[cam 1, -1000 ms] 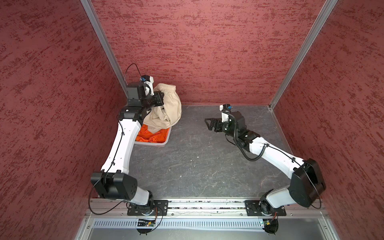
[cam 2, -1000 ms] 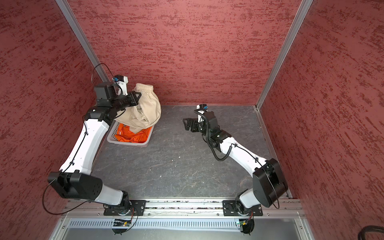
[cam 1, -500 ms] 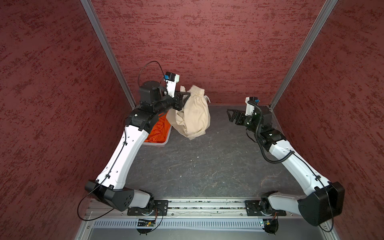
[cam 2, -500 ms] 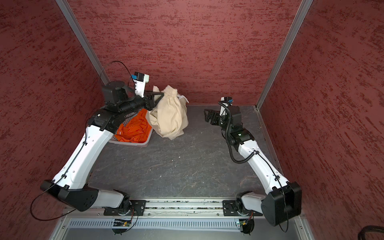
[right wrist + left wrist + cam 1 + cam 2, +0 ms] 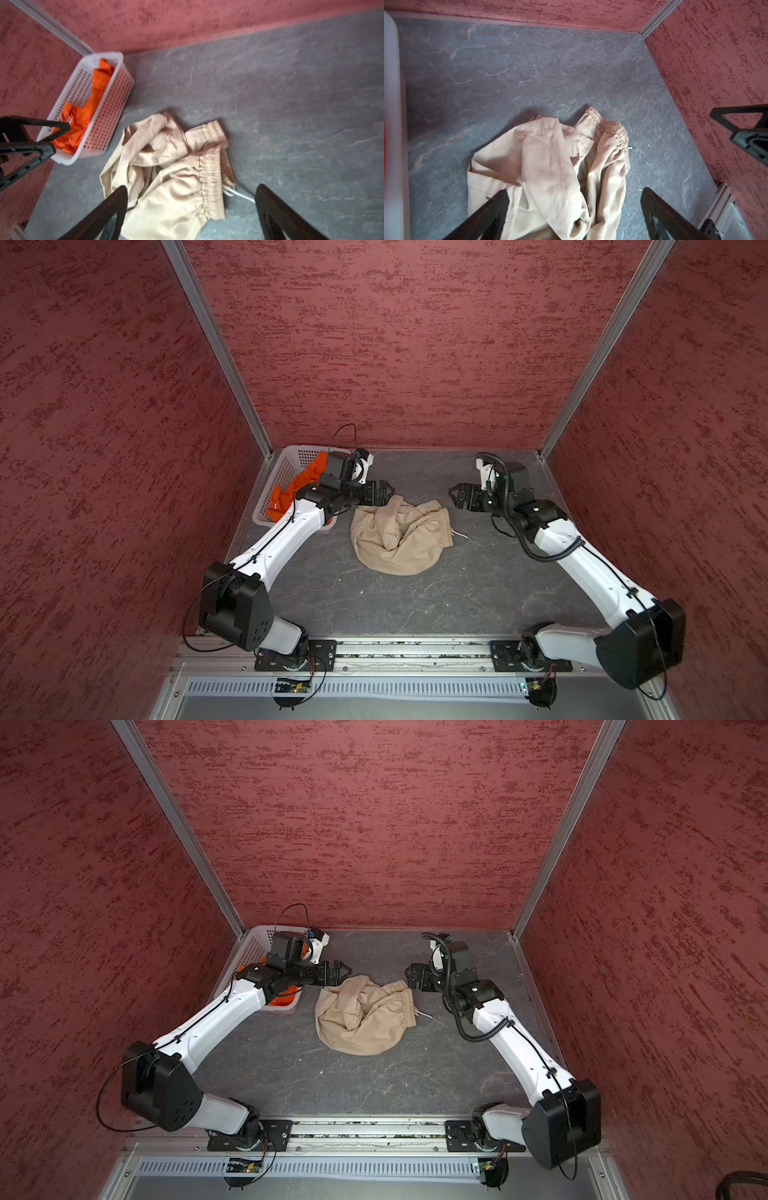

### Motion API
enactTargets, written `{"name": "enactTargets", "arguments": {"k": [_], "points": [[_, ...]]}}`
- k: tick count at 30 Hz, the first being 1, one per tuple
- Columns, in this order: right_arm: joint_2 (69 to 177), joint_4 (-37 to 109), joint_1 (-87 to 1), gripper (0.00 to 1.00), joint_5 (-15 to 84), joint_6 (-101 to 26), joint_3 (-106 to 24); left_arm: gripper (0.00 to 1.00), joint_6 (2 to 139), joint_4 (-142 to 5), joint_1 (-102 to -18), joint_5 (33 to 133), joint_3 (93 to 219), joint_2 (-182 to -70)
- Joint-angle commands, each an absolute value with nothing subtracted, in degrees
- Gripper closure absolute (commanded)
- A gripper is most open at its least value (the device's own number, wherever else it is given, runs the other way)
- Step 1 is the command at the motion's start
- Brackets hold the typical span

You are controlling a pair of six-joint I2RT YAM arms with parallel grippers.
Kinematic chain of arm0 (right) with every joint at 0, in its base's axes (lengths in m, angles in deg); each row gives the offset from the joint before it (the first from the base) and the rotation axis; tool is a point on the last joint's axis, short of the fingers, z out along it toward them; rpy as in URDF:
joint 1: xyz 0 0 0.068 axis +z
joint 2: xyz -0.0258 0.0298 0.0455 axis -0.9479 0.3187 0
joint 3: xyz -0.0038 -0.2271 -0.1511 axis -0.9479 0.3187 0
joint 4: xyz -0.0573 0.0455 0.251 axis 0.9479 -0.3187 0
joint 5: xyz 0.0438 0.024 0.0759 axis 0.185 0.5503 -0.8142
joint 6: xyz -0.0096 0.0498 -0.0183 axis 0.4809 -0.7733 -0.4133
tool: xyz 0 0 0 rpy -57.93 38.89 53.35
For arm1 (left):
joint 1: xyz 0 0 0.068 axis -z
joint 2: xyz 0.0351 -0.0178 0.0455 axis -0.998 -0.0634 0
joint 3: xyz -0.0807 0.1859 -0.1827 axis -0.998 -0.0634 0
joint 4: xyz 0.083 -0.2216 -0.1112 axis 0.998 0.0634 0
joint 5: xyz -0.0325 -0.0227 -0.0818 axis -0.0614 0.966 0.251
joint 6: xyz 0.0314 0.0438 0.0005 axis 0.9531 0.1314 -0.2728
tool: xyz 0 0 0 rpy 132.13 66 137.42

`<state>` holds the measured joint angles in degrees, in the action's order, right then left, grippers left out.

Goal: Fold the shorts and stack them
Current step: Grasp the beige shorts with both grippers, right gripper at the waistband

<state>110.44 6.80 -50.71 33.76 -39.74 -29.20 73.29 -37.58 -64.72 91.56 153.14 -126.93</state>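
Observation:
The robot's left gripper will next move to the beige shorts' leg hem point(image 5: 362, 516) point(image 5: 488, 182) nearest the white basket and close there, opposite the gathered waist.
The beige shorts point(image 5: 399, 535) point(image 5: 361, 1015) lie in a crumpled heap on the table's middle, with the gathered waist to the right and a white drawstring point(image 5: 239, 193) trailing out. The orange shorts point(image 5: 291, 489) point(image 5: 83, 116) lie in the white basket. My left gripper point(image 5: 388, 491) point(image 5: 575, 199) hovers open just behind the heap's left end, holding nothing. My right gripper point(image 5: 455, 493) point(image 5: 191, 197) hangs open just right of the waistband, apart from the cloth.
The white perforated basket point(image 5: 286, 464) point(image 5: 116, 99) stands in the back left corner, against the wall, and the left arm reaches over it. Red walls close in the grey table point(image 5: 374, 601) on three sides. A metal rail runs along the front edge.
My left gripper has opened and let go of the beige shorts, which have dropped from the air onto the table. Both grippers are now on either side of the heap.

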Motion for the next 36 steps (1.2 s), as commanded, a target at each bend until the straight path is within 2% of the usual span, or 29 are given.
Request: {"name": "enactTargets", "arguments": {"k": [1, 6, 11, 17, 20, 25, 27, 30, 32, 36], "points": [[114.0, 1.8, -49.9, 0.03, 26.8, -41.7, -27.8, 0.00, 67.3, -40.6, -64.4, 93.1, 148.3, -125.1], [120.1, 9.0, -50.9, 0.04, 21.6, -43.3, -22.8, 0.00, 62.3, -44.4, -62.3, 93.7, 139.7, -124.5], [128.0, 15.1, -53.4, 0.08, 19.7, -46.8, -24.6, 0.00, 60.4, -45.6, -61.8, 93.3, 136.3, -124.1], [134.7, 24.5, -55.1, 0.10, 10.3, -47.7, -26.2, 0.00, 59.0, -48.1, -61.5, 93.6, 133.5, -124.0], [136.2, 28.6, -55.7, 0.21, 7.1, -49.2, -26.2, 0.00, 57.3, -46.9, -61.1, 90.7, 132.9, -124.2], [136.7, 31.2, -56.1, 0.53, 4.9, -50.0, -25.8, 0.01, 54.4, -45.3, -60.9, 86.6, 131.4, -122.8], [135.8, 31.4, -56.5, 0.72, 4.3, -50.1, -25.5, 0.01, 53.6, -43.9, -60.9, 85.1, 131.6, -121.9], [131.6, 32.6, -57.1, 0.92, 4.4, -50.3, -23.3, 0.01, 53.5, -42.6, -61.0, 83.2, 131.8, -120.4], [127.9, 33.4, -57.9, 1.00, 3.7, -50.6, -21.8, 0.01, 53.2, -41.2, -61.0, 82.1, 132.2, -119.4], [119.0, 33.5, -60.7, 1.00, 1.8, -51.1, -20.7, 0.01, 52.6, -38.7, -61.1, 81.0, 133.8, -118.1]]}}
